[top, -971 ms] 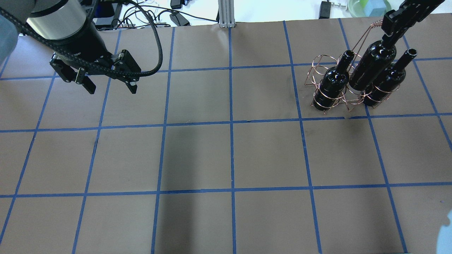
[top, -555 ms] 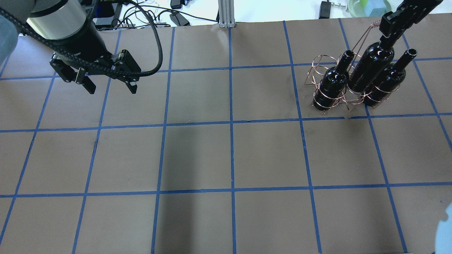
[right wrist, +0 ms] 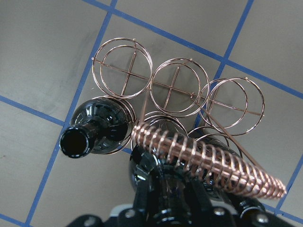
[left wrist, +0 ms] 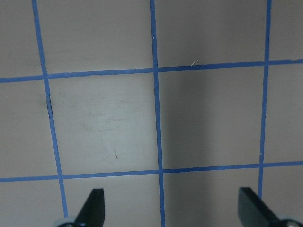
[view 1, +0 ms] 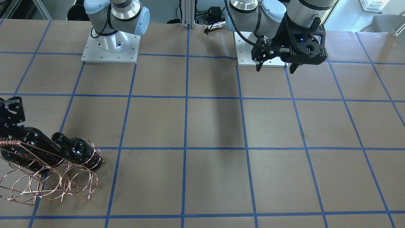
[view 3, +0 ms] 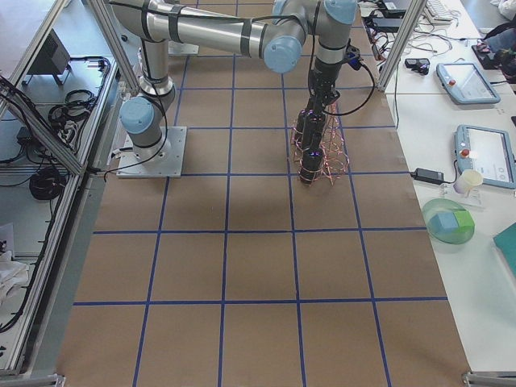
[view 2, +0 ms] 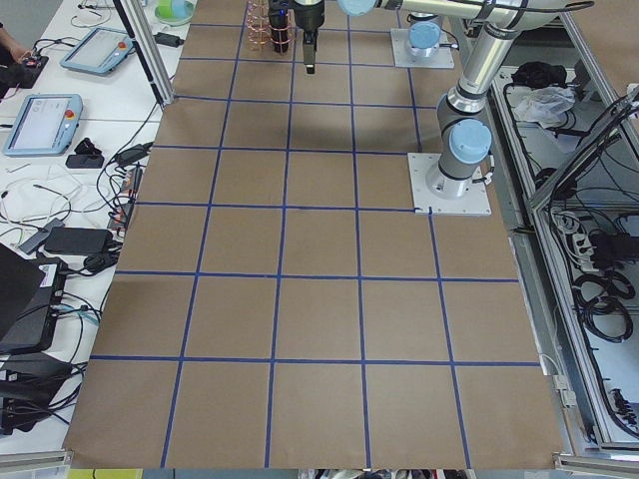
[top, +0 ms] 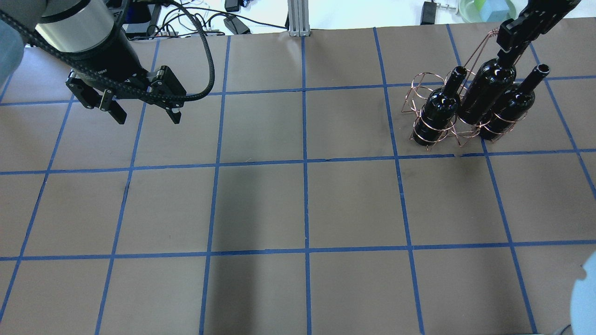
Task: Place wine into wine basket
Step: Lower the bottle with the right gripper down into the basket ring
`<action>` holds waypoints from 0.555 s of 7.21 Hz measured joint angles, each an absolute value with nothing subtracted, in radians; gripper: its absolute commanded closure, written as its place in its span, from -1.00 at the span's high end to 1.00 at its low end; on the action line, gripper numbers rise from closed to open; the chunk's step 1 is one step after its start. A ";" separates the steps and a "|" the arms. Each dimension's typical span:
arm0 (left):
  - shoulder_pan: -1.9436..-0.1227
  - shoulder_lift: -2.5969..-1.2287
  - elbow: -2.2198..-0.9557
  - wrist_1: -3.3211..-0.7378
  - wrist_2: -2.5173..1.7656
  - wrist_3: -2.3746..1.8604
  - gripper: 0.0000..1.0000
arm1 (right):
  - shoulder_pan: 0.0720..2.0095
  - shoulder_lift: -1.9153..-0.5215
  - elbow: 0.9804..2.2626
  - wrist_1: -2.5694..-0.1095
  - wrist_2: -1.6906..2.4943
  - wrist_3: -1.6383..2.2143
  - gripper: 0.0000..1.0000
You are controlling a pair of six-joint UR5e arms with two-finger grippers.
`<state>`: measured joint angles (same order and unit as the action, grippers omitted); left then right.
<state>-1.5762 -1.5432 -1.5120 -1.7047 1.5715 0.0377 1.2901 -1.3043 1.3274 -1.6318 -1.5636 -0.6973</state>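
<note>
Next, my right gripper releases the wine bottle down in the middle front loop (view 1: 56, 156) (right wrist: 163, 131), between the other two bottles.
My right gripper (top: 511, 41) is shut on the neck of a glossy black wine bottle (top: 485, 93), which stands upright in the middle front loop of the copper wine basket (top: 420, 87). Two more bottles (top: 436, 110) (top: 509, 110) sit in the loops on either side. In the right wrist view the coiled handle (right wrist: 203, 158) crosses over the held bottle (right wrist: 156, 177); the back loops (right wrist: 180, 87) are empty. The front-facing view shows the right gripper (view 1: 11, 110) at the left edge, above the basket (view 1: 47, 185). Far across the table my left gripper (top: 147, 118) hangs open over bare paper, its fingertips (left wrist: 92, 208) wide apart.
Brown paper with a blue tape grid covers the table (top: 302, 204). An aluminium post (top: 296, 18), cables and a green bowl (top: 486, 9) lie beyond the far edge. The two arm bases (view 1: 110, 47) (view 1: 245, 58) stand at the robot's side.
My right gripper has sunk with the middle bottle, which now sits deeper in its basket loop. The left arm has not moved.
</note>
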 measured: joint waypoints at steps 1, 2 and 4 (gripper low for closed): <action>-1.577 -1.543 -1.512 -1.705 1.572 0.038 1.00 | 1.290 -1.297 1.328 -1.639 -1.563 -0.699 -1.00; -1.577 -1.543 -1.512 -1.706 1.572 0.038 1.00 | 1.290 -1.291 1.329 -1.645 -1.563 -0.699 -1.00; -1.577 -1.543 -1.512 -1.706 1.572 0.038 1.00 | 1.290 -1.283 1.345 -1.667 -1.563 -0.697 -1.00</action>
<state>-1.5769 -1.5432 -1.5125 -1.7058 1.5719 0.0383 1.2901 -1.2831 1.3454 -1.6667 -1.5627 -0.6971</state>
